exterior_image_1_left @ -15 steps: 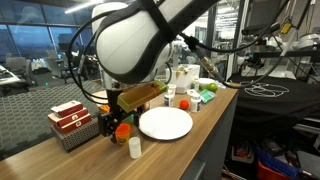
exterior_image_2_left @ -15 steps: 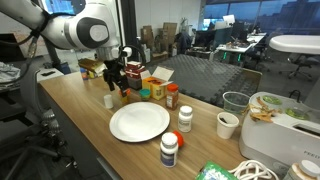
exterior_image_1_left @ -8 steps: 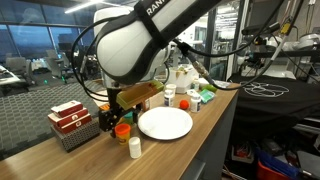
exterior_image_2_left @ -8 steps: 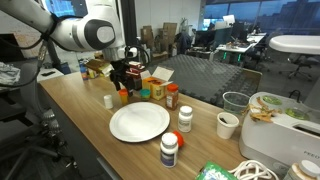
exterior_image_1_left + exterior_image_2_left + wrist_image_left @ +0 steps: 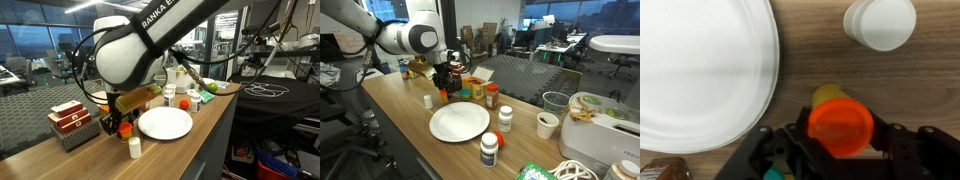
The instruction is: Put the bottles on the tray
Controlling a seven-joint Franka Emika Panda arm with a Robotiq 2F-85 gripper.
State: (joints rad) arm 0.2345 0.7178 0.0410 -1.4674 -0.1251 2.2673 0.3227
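Note:
My gripper is going to release the orange bottle, now held between my fingers, on the tray's side [image 5: 180,122] nearest the round red tomato.
The wrist view looks straight down on a small yellowish bottle with an orange cap [image 5: 840,125], standing upright on the wooden table. My gripper [image 5: 840,142] is shut on it, a dark finger pressed to each side of the cap. The tray, a round white plate [image 5: 700,70], lies just beside it. A white-capped bottle [image 5: 880,22] stands apart beyond it. In both exterior views the gripper [image 5: 122,122] [image 5: 444,84] reaches down beside the plate [image 5: 165,123] [image 5: 460,122]. Other bottles stand around: red-capped [image 5: 492,96], white-capped orange [image 5: 505,118], and white with a dark label [image 5: 489,150].
A wire basket with red-and-white boxes [image 5: 72,124] stands close behind the gripper. A yellow open carton [image 5: 475,85] and a green-capped jar [image 5: 466,93] sit right next to the arm. A white cup [image 5: 548,125] and cables lie farther along the table edge.
The jaws, wide open a second ago, have closed onto the orange-capped bottle. The arm has settled slightly lower over it.

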